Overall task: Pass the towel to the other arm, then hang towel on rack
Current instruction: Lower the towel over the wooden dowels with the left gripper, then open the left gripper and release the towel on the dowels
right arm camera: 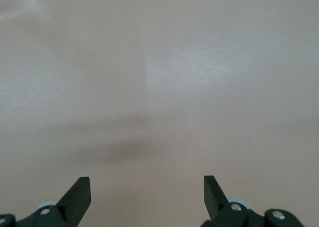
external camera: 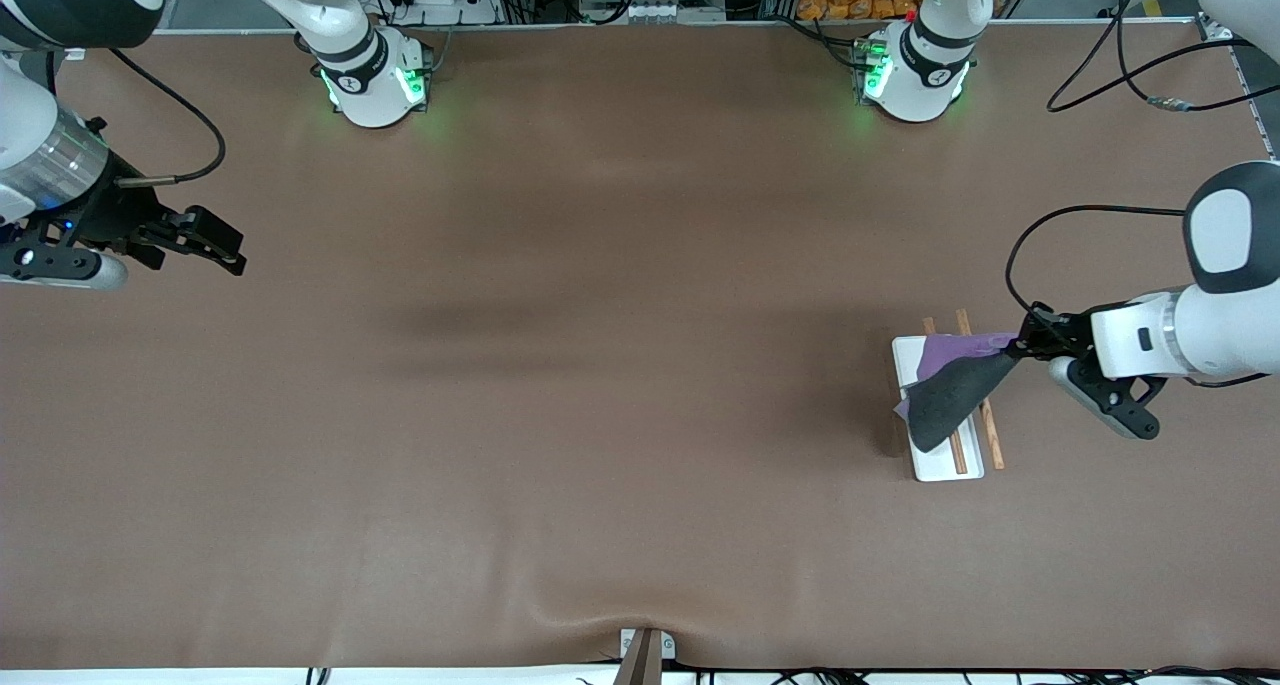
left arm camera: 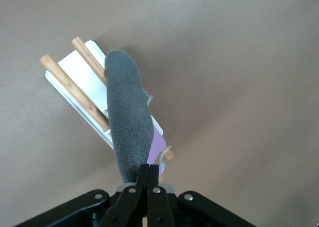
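My left gripper is to let go of the towel, which droops over the rack now, draped across the middle of both brown wooden rods (external camera: 956,381) (left arm camera: 121,116).
The towel (external camera: 950,390), dark grey on one face and purple on the other, hangs from my left gripper (external camera: 1020,345), which is shut on its corner. It droops over the rack (external camera: 945,460), a white tray base with two brown wooden rods, at the left arm's end of the table. In the left wrist view the towel (left arm camera: 128,122) hangs across the rack (left arm camera: 75,87) and hides part of the rods. My right gripper (external camera: 225,250) is open and empty, waiting over bare table at the right arm's end; its wrist view (right arm camera: 147,184) shows only the tabletop.
The brown table cover (external camera: 600,365) has a raised wrinkle at the edge nearest the front camera. A small grey bracket (external camera: 645,650) sits at that edge. Cables lie near the left arm's base.
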Available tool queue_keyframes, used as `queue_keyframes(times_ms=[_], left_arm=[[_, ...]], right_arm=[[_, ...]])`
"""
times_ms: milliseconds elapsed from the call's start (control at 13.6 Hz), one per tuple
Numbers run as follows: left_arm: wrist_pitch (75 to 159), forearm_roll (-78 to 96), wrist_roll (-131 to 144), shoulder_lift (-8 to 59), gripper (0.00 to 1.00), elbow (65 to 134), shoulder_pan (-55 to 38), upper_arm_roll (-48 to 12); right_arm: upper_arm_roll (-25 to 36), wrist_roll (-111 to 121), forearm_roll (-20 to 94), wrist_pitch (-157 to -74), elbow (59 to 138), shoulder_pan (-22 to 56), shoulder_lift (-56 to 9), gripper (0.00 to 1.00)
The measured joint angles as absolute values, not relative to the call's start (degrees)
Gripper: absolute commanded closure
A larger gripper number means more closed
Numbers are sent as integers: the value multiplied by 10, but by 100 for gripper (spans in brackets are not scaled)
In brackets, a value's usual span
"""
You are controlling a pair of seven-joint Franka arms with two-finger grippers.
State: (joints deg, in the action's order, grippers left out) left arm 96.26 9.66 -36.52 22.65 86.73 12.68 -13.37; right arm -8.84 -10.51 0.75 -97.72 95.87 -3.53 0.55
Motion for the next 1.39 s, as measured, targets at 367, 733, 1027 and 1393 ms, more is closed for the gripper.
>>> queue_keyframes(times_ms=[367,733,1027,1393], left_arm=[[953,97,-410,226,100,867,168,-134],[951,97,-421,228,100,872,187,-134],[951,97,-422,233,56,873,191,-134],[952,97,-422,237,0,867,195,-134]], right_arm=[[-56,-105,7,-952,945,-14,5,0],[-15,-99,7,-950,944,-2,5,0],[-15,-99,3,-952,940,0,5,0],[-15,-100,3,-953,929,0,3,0]])
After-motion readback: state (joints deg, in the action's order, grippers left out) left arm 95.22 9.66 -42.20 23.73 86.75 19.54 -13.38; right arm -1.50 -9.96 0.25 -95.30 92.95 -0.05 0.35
